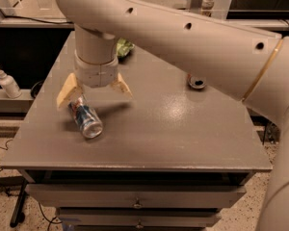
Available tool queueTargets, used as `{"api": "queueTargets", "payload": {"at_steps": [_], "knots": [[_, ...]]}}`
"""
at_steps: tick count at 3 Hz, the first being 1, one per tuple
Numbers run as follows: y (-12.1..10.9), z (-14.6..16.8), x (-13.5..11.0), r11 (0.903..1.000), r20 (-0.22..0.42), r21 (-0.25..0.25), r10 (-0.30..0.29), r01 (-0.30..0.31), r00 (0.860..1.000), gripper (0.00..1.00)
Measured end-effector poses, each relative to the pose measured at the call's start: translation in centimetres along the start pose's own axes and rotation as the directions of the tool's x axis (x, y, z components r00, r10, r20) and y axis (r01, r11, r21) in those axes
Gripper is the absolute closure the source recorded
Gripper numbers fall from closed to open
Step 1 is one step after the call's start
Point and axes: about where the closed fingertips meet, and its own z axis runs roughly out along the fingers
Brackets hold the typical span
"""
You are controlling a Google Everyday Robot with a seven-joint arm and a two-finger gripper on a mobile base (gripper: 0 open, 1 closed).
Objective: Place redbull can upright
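My gripper is to close on the far end (78, 106) of the redbull can, opposite the can's silver top.
The redbull can (85, 118) lies on its side on the left part of the grey table (149, 138), its silver top toward the front. My gripper (94, 90) hangs just above the can's far end, its two tan fingers (68, 91) spread wide open, nothing held. The left finger is right over the can's far end; I cannot tell if it touches.
An orange-red soda can (197, 82) lies on its side at the right, mostly hidden by my arm. A green packet (124, 47) lies at the back behind the gripper. A white bottle (8, 83) stands off the table on the left.
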Motion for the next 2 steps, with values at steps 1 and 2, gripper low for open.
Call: {"api": "queueTargets", "payload": {"at_steps": [1,2], "knots": [[-2.0,1.7,-0.3,0.9967,0.029,0.023,-0.079,0.078,0.996,0.0],[-4.5,2.7,0.5,0.9808,0.034,0.017,-0.195,0.194,0.98,0.0]]}}
